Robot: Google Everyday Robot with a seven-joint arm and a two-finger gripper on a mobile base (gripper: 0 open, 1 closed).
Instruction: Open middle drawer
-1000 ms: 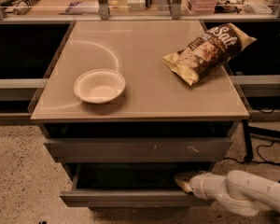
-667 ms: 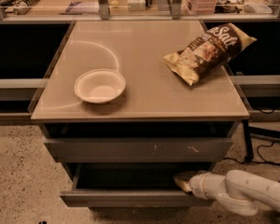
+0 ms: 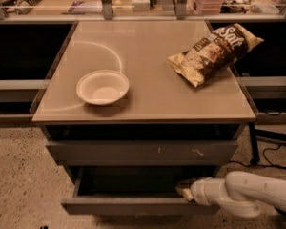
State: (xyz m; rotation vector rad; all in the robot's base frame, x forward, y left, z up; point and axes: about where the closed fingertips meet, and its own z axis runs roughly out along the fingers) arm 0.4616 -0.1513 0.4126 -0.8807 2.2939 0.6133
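Next, my gripper lets go of the middle drawer's edge farther out, over the speckled floor (image 3: pixel 179 216) just below the drawer's grey front.
The middle drawer (image 3: pixel 133 206) is a plain grey front below the scratched top front (image 3: pixel 143 152). It stands pulled out toward the camera, and its dark inside shows behind the front panel. My gripper (image 3: pixel 184 192) is at the end of the white arm (image 3: pixel 248 194), which comes in from the lower right. The gripper's tip sits just behind the right part of the drawer's front edge, inside the opening.
On the cabinet top (image 3: pixel 148 56) a white bowl (image 3: pixel 103 87) stands at the left and a chip bag (image 3: pixel 214 51) lies at the right. Dark shelving flanks the cabinet on both sides. Cables (image 3: pixel 271 151) lie on the floor at the right.
The drawer front and my gripper have come a little further out toward the camera. The bowl and bag have not moved.
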